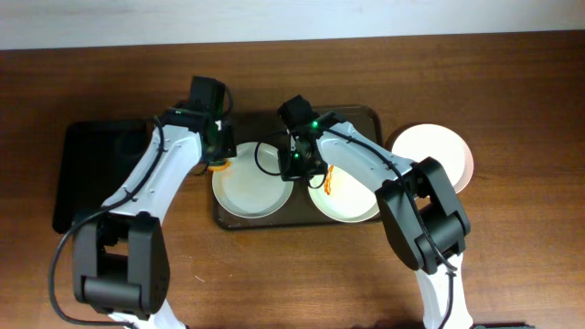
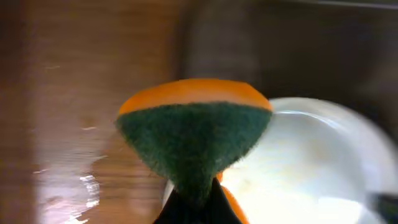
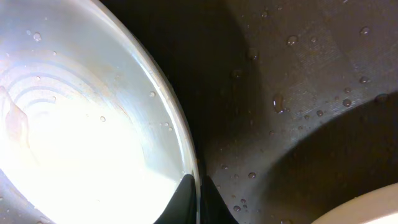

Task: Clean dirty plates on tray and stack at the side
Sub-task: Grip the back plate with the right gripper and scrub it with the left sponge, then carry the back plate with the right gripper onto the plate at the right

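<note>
My right gripper should set the pale grey-green plate, still on the dark brown tray, down on the third white plate [image 1: 430,156], the one that is beside the dark brown tray.
The dark brown tray [image 1: 366,117] holds two plates. The pale grey-green plate [image 1: 251,187] lies on its left half. A white plate [image 1: 352,203] with an orange-red smear lies on its right half. A third white plate [image 1: 437,151] lies on the table right of the tray. My left gripper [image 1: 217,163] is shut on an orange and green sponge [image 2: 193,134] at the grey-green plate's left rim [image 2: 311,168]. My right gripper [image 1: 294,164] is shut on that plate's right rim [image 3: 189,162]; the fingers [image 3: 198,199] pinch the edge over the wet tray [image 3: 280,81].
A smaller black tray [image 1: 91,174] lies at the table's left side. Bare wooden table [image 2: 62,124] shows beside the sponge. The smeared plate's edge [image 3: 367,211] shows at the lower right of the right wrist view. Both arms cross over the tray's sides.
</note>
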### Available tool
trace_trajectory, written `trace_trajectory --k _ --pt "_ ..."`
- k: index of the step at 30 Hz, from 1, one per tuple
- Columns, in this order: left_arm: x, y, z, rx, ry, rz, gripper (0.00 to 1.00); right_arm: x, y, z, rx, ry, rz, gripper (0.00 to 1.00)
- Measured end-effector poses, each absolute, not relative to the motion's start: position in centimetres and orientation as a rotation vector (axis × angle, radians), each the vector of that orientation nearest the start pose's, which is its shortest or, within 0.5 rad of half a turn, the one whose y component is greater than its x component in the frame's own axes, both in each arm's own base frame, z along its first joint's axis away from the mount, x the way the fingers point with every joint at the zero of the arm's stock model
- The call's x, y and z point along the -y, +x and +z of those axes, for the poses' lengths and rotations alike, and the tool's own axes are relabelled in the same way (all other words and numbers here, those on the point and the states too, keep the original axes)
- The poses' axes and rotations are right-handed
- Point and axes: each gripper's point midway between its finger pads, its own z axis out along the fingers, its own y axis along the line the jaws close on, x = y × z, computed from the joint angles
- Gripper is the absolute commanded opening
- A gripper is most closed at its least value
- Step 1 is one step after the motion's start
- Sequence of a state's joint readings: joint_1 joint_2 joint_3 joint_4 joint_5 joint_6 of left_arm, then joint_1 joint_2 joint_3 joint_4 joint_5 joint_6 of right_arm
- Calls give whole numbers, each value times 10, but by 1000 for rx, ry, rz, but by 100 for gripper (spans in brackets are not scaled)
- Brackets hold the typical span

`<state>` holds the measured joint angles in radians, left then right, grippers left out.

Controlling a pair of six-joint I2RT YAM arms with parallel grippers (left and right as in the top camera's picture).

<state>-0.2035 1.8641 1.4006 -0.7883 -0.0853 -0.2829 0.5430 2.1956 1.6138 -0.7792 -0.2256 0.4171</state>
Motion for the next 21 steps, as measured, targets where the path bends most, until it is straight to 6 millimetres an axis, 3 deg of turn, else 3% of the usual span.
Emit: trace_trajectory --k 3,5,7,9,11,14,17,19,21 --pt "103 413 75 -2814 -86 -250 0 -272 376 7 -3018 -227 451 4" --pt "115 406 59 -2853 -68 -348 0 -272 376 7 -3018 -228 451 4" --pt "119 388 23 -2959 -74 -374 0 -272 376 7 -3018 -228 451 4" --pt "114 382 6 -3007 -84 -329 0 -272 376 7 -3018 -227 450 4" --pt "103 381 5 -3013 -84 -203 0 -272 376 7 -3018 -228 448 4" --pt "62 366 9 -3069 -132 129 0 -272 376 7 -3017 -230 455 4" --pt "50 362 28 -3072 -186 237 0 -274 372 8 -3030 -241 439 4" --pt "31 371 78 -2934 -289 283 0 -261 368 15 -3069 -230 351 4" --pt "23 373 144 -2765 -353 216 0 -260 381 44 -3018 -230 313 4"
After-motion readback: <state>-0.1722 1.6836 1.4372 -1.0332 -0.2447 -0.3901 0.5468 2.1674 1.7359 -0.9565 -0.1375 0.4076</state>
